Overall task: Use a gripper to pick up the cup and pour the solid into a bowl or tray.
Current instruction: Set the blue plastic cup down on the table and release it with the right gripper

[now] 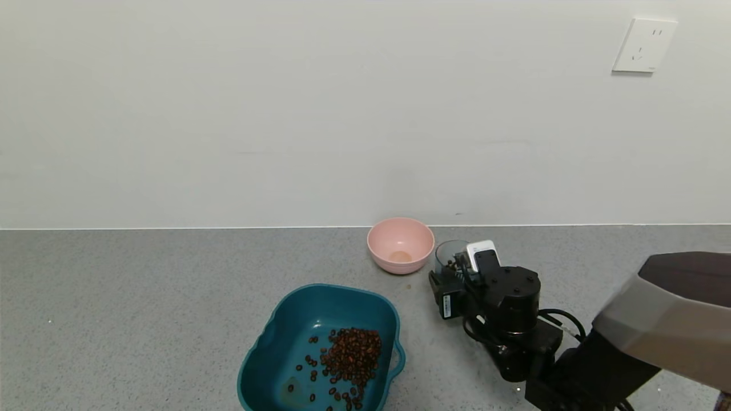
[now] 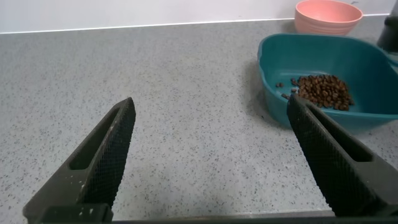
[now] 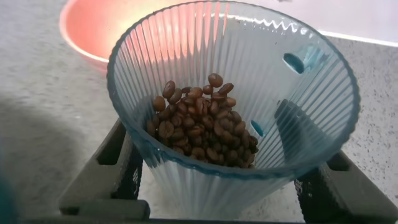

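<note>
I will use my right gripper to set the ribbed blue-green cup down on the grey speckled counter (image 1: 449, 277) next to the pink bowl.
The ribbed blue-green cup (image 1: 448, 254) is held just above the counter beside the pink bowl, with brown beans (image 3: 199, 124) heaped inside it. My right gripper (image 1: 454, 274) is around it, one finger (image 3: 118, 168) on each side of its wall (image 3: 236, 186), closed against it. The cup's base is hidden behind the gripper in the head view. The teal tub (image 1: 320, 288) sits at the front left of the cup, with a pile of beans (image 1: 351, 354) inside. My left gripper (image 2: 211, 109) is open and empty over bare counter, left of the tub (image 2: 273, 62).
A small round pink bowl (image 1: 400, 242) stands just left of the cup, near the wall. It also shows in the left wrist view (image 2: 326, 15) and behind the cup in the right wrist view (image 3: 87, 25). The grey speckled counter stretches left of the tub.
</note>
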`<state>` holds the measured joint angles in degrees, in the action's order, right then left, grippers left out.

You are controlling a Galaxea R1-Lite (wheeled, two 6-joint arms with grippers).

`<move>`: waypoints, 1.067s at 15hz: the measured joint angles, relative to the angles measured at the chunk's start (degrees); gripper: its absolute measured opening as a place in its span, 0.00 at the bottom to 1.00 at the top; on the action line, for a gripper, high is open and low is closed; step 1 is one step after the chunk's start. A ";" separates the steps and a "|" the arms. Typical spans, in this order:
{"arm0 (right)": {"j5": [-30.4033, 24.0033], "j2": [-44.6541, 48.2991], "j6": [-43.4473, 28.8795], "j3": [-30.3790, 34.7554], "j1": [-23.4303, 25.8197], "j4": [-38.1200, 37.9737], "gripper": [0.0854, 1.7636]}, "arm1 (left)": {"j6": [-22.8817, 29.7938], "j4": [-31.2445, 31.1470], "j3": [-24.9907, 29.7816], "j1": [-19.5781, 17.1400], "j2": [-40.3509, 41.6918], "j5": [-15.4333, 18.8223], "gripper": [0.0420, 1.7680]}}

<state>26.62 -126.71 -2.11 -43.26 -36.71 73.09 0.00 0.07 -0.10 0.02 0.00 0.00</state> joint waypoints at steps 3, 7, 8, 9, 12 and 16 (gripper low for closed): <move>-0.15 -2.28 -0.01 -1.68 0.41 0.16 0.76 | 0.00 0.02 0.00 0.02 0.00 0.00 0.99; -0.22 -4.77 -0.09 -3.93 1.13 0.48 0.76 | 0.00 0.02 0.00 0.02 0.00 0.00 0.99; -0.22 -5.16 -0.06 -4.19 1.34 0.48 0.76 | 0.00 0.02 0.00 0.02 0.00 0.00 0.99; -0.22 -5.51 -0.06 -4.36 1.45 0.46 0.76 | 0.00 0.02 0.00 0.02 0.00 0.00 0.99; -0.24 -6.21 -0.09 -4.67 1.46 0.80 0.76 | 0.00 0.00 0.00 0.02 0.00 0.00 0.99; -0.24 -6.64 -0.09 -4.72 1.40 1.18 0.76 | 0.00 0.02 0.00 0.02 0.00 0.00 0.99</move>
<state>26.38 -133.35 -2.19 -47.98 -35.30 74.28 0.00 0.10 -0.10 0.05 0.00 0.00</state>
